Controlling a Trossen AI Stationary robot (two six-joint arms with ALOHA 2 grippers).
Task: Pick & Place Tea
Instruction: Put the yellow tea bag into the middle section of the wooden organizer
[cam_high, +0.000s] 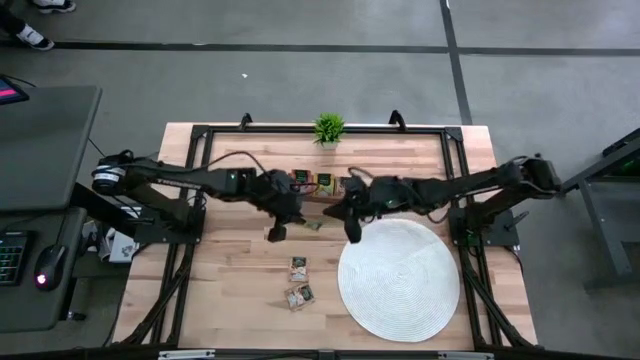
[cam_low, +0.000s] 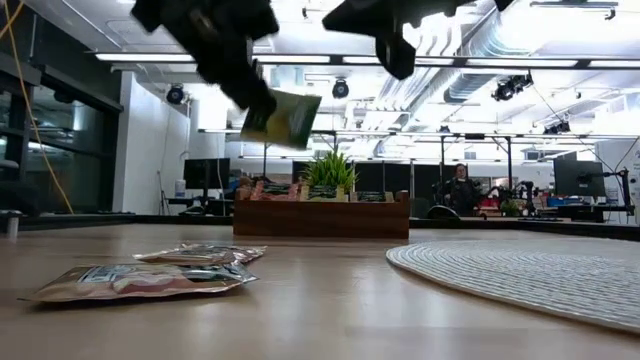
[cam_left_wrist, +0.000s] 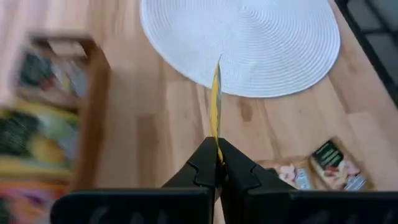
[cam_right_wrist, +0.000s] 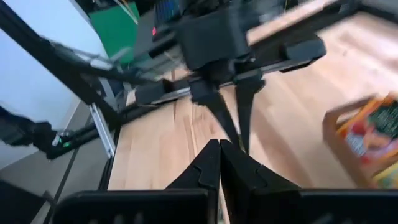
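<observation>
I should open my right gripper, as it is shut short of the green-yellow tea packet's loose edge, and pinch that edge (cam_low: 315, 106) before my left gripper opens.
A green-yellow tea packet (cam_low: 283, 118) hangs in the air above the table's middle, with my left gripper (cam_low: 252, 97) shut on it. The left wrist view shows this packet edge-on (cam_left_wrist: 216, 106). My right gripper (cam_high: 352, 234) is shut on nothing, raised beside it above the round white mat's (cam_high: 400, 280) far edge. Two more tea packets (cam_high: 299, 282) lie flat on the table to the left of the mat. A wooden box (cam_high: 325, 185) behind the grippers holds several tea packets. My left gripper pinches the tea packet by one edge (cam_left_wrist: 217, 148) between its two fingers. The fingers slant downward from the table's left, and the packet sticks out past their tips toward the mat. It is lifted clear of the table and tilted.
A small green potted plant (cam_high: 328, 127) stands at the far edge behind the box. A black frame (cam_high: 205, 180) runs along the table's sides. Bare wood lies between the two flat packets and the box.
</observation>
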